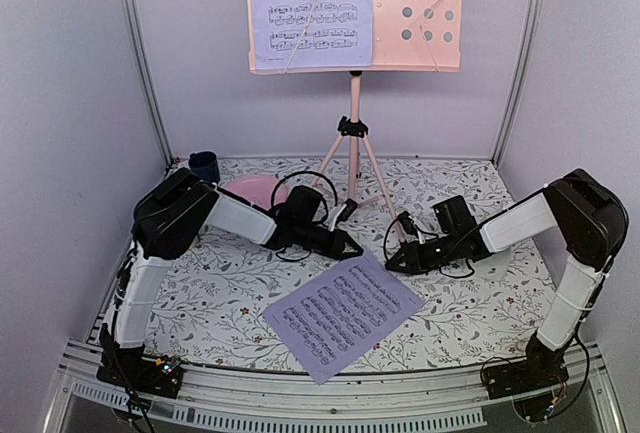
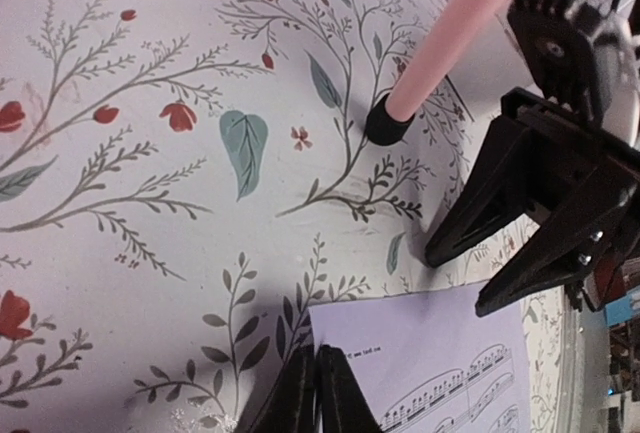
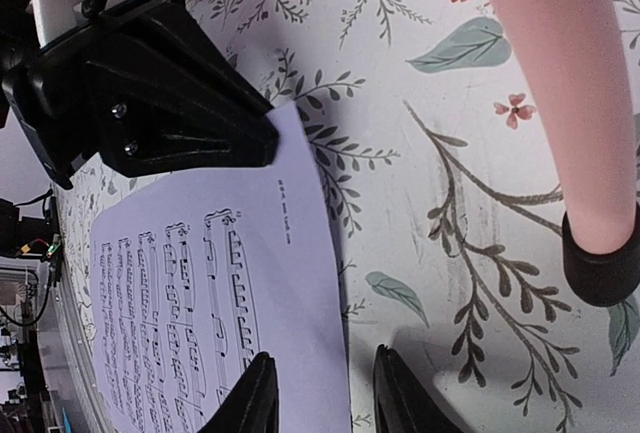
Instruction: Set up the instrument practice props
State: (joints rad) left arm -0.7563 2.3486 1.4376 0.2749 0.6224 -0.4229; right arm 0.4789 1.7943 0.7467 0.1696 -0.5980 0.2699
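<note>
My left gripper is pinching the far corner of the flat page. My right gripper will hold the page's top edge while my left gripper takes the page's long side (image 1: 322, 279).
The pink music stand (image 1: 353, 143) rises at the back, and one sheet music page (image 1: 310, 8) rests on the left half of its perforated desk (image 1: 420, 8). A second lavender page (image 1: 342, 313) lies flat on the floral cloth between my arms. My left gripper (image 2: 318, 353) has its fingers pressed together on the edge of that page, just below its corner. My right gripper (image 3: 322, 373) is open, with one finger over the page (image 3: 200, 283) and the other over the cloth. The two grippers face each other across the page's far corner.
A black-capped stand foot (image 2: 385, 123) rests on the cloth just beyond both grippers. A round pink plate (image 1: 250, 191) and a dark cup (image 1: 204, 165) sit behind my left arm. A small white object (image 1: 494, 269) lies half hidden behind my right forearm.
</note>
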